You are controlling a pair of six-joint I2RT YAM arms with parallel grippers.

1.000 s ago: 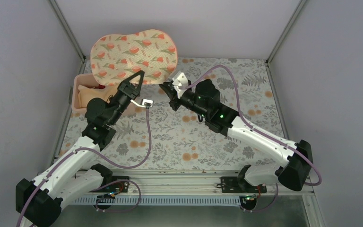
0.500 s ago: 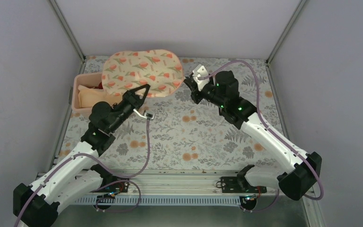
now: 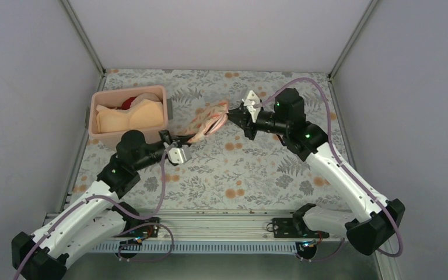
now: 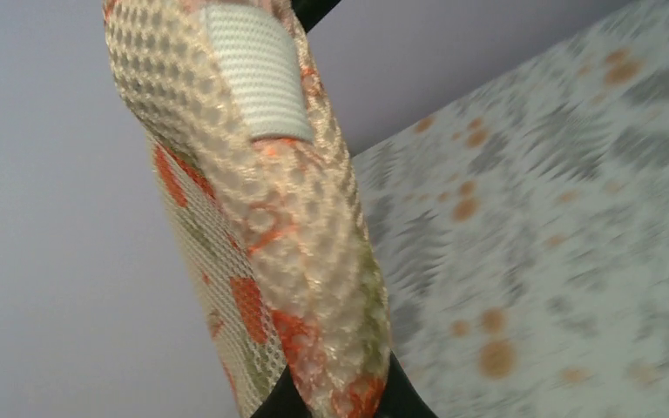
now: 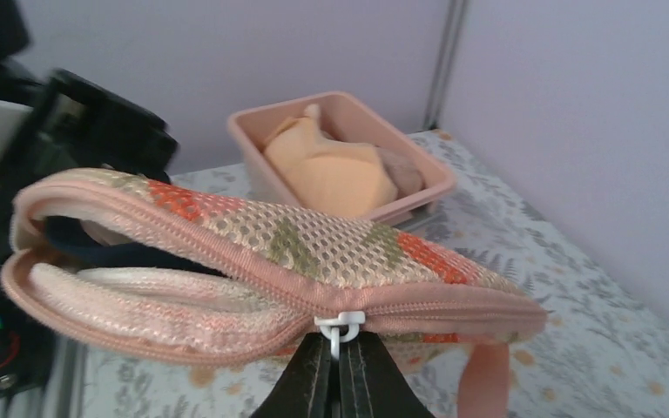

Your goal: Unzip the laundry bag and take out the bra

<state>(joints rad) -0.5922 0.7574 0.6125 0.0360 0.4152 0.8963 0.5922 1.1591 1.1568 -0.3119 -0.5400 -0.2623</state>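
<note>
The laundry bag's open zip bows loosely while my left gripper pinches the mesh, so next my left gripper opens and takes the zip's open end (image 5: 21, 237).
The laundry bag (image 3: 210, 123) hangs edge-on above the table between my two grippers. My left gripper (image 3: 189, 139) is shut on its lower left end; in the left wrist view the mesh (image 4: 296, 235) is pinched between the black fingertips (image 4: 338, 405). My right gripper (image 3: 233, 112) is shut on the white zip pull (image 5: 340, 326). In the right wrist view the bag (image 5: 314, 252) gapes open left of the slider, and its zip is shut to the right. A dark navy strip of the bra (image 5: 78, 239) shows inside the opening.
A pink plastic bin (image 3: 93, 125) stands at the back left with a peach bra (image 3: 131, 115) and a red garment (image 3: 127, 103) in it. It also appears behind the bag in the right wrist view, the bin (image 5: 253, 174). Grey walls enclose the flowered table on three sides.
The bag was held up flat over the bin; it has come down and rightward and turned edge-on. The left arm has lowered, and the right gripper has swung right and slightly to the front.
</note>
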